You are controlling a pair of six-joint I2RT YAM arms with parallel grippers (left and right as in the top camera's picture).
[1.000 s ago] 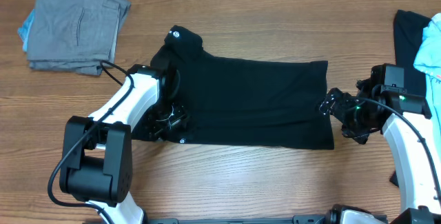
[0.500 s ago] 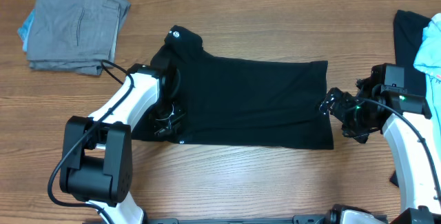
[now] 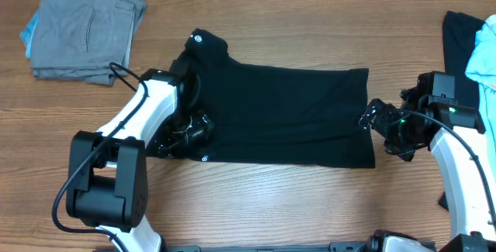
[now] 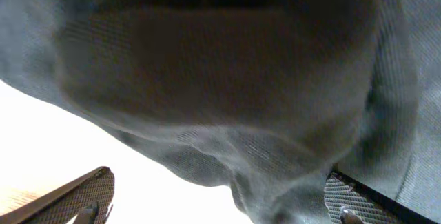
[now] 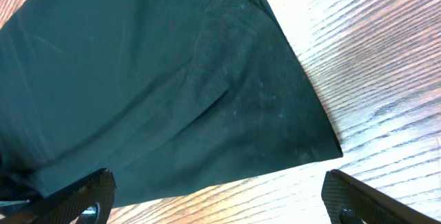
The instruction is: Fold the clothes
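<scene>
I will first take the drooping fold (image 4: 275, 165) with my left gripper and move it outward, since the shirt's fabric bunches over the white lettering by its front edge.
A black short-sleeved shirt (image 3: 287, 112) lies flat across the middle of the table, with its round white logo (image 3: 197, 38) at the far left corner. My left gripper (image 3: 190, 128) sits low on the shirt's left end. In the left wrist view it (image 4: 220, 200) is open, and dark fabric (image 4: 227, 79) fills the view and droops down beside the right finger (image 4: 351, 198). My right gripper (image 3: 372, 119) hovers at the shirt's right edge. It (image 5: 220, 203) is open with the shirt's hem and some bare wood between its fingers, and the shirt's corner (image 5: 303, 134) lies just ahead of it.
A folded grey garment (image 3: 85, 27) lies on a light blue one (image 3: 29, 31) at the back left. A black garment (image 3: 461, 35) and a light blue one (image 3: 484, 58) lie at the right edge. Bare wooden table (image 3: 271, 205) runs along the front.
The left gripper's jaws opened at the shirt's left end and now stand wide apart, and the gripper has shifted slightly away from the front edge. The right arm has not moved.
</scene>
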